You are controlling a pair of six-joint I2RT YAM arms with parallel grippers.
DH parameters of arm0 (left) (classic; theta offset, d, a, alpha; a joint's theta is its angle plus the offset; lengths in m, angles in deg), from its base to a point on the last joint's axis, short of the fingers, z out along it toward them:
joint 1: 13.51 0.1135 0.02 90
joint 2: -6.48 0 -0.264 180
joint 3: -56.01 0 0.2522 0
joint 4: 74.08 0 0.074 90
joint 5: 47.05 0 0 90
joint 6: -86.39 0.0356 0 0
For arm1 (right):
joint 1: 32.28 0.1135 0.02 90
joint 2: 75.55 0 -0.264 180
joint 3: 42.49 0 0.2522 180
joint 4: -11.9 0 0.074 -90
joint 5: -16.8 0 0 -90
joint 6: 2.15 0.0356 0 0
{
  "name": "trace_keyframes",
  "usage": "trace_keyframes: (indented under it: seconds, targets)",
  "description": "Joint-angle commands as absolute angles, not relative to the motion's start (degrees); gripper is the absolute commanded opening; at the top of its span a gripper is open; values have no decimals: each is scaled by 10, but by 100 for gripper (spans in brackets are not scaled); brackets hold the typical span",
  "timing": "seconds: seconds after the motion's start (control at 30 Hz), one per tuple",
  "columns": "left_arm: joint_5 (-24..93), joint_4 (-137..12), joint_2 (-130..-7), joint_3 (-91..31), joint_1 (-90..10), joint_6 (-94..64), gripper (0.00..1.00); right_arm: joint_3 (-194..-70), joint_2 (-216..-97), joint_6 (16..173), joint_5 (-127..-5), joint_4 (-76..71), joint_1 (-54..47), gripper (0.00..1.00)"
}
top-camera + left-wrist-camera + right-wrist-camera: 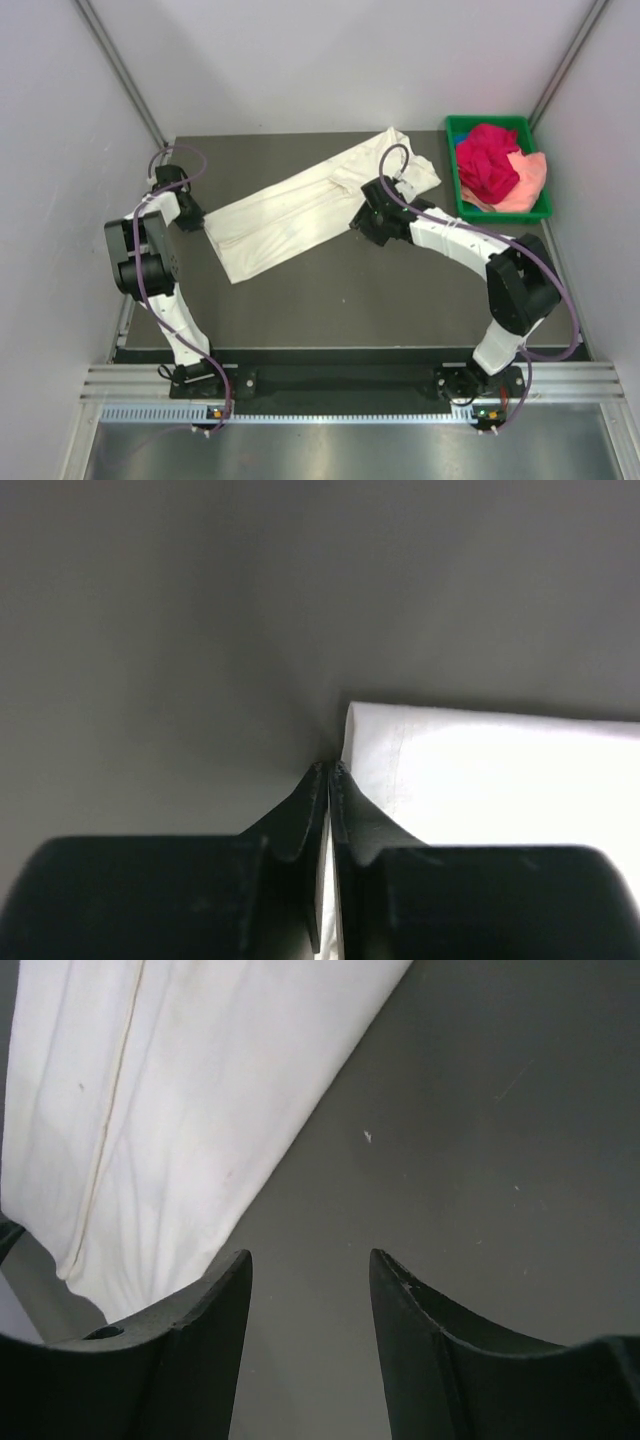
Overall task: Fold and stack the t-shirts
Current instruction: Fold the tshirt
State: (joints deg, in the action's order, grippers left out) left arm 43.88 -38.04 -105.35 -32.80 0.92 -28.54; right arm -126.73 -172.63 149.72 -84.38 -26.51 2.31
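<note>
The left gripper pinches a sliver of the cream-white t-shirt's edge beside its corner, so it should open its fingers and take the t-shirt's corner (356, 712) before pulling.
The cream-white t-shirt (290, 210) lies on the dark table as a long folded strip, running diagonally from near left to far right. At its far-left corner, my left gripper (196, 222) is shut on the cloth. In the left wrist view the jaws (328, 768) are pressed together with a white sliver of the shirt (500, 780) between them. My right gripper (358, 216) hovers by the strip's right part. Its fingers (310, 1260) stand open over bare table, with the shirt's edge (180, 1110) just to their left. The magenta-red t-shirt (488, 160) and the peach-pink t-shirt (527, 182) lie crumpled in the tray.
A green plastic tray (497, 123) stands at the table's far right corner. Grey walls close in on the left, the back and the right. The table's near edge (340, 352) runs just ahead of the arm bases.
</note>
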Motion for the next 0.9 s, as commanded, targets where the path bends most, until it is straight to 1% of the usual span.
trace_keyframes:
  seconds: [0.0, 0.03, 0.27, 0.37, 0.43, 0.47, 0.5, 0.53, 0.57, 0.6, 0.63, 0.7, 0.87]
  targets:
    - [445, -362, -1083, -344, 11, -281, 1, -1256, -1713, 1569, -899, -234, 17, 51]
    - [444, -361, -1087, -344, 11, -283, 0, -1258, -1713, 1560, -899, -236, 14, 51]
    - [493, -332, -1083, -348, 12, -296, 0, -1226, -1660, 1507, -917, -236, -14, 51]
    - [512, -324, -1068, -338, 11, -305, 0, -1216, -1647, 1491, -914, -237, -27, 52]
    - [505, -341, -1037, -325, 11, -316, 0, -1211, -1643, 1485, -907, -235, -30, 52]
    - [499, -353, -1023, -317, 11, -318, 4, -1210, -1642, 1479, -906, -235, -30, 52]
    - [488, -365, -994, -298, 11, -315, 10, -1209, -1641, 1477, -906, -233, -32, 52]
    - [455, -395, -982, -290, 12, -310, 19, -1209, -1642, 1474, -904, -234, -33, 52]
    - [441, -404, -974, -284, 11, -307, 30, -1209, -1642, 1471, -905, -234, -34, 52]
    - [432, -411, -969, -282, 11, -297, 36, -1210, -1644, 1470, -904, -233, -35, 52]
    - [386, -418, -970, -283, 12, -294, 39, -1209, -1646, 1467, -903, -233, -35, 52]
    - [349, -419, -985, -291, 13, -288, 41, -1210, -1649, 1463, -897, -230, -38, 52]
    - [337, -431, -989, -279, 14, -289, 45, -1211, -1663, 1459, -881, -216, -43, 52]
